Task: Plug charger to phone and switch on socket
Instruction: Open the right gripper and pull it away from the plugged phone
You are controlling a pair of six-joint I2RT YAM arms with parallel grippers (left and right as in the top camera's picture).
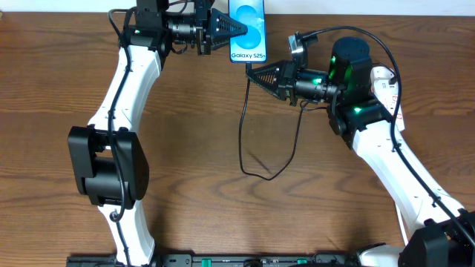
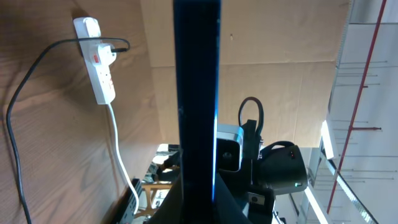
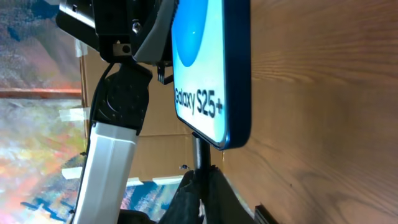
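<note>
The robot's left gripper should release the phone on the table [image 1: 246, 122] by the far part of the charger cable's loop.
The phone [image 1: 251, 26], with its light-blue "Galaxy S25+" screen [image 3: 202, 62], is held up above the table. My left gripper [image 1: 239, 30] is shut on its left side. In the left wrist view the phone [image 2: 196, 93] shows edge-on as a dark upright bar between the fingers. My right gripper [image 1: 252, 74] is shut on the charger's connector [image 3: 200, 155], whose tip meets the phone's lower edge. I cannot tell whether it is fully seated. The charger cable [image 1: 242, 141] loops across the table toward me. The white socket strip [image 2: 99, 62] lies beyond, with a white plug in it.
A thick white cord [image 2: 119, 146] runs from the socket strip toward the table edge. The right arm's body [image 1: 349, 67] stands close to the right of the phone. The left arm [image 1: 119, 111] stretches along the table's left side.
</note>
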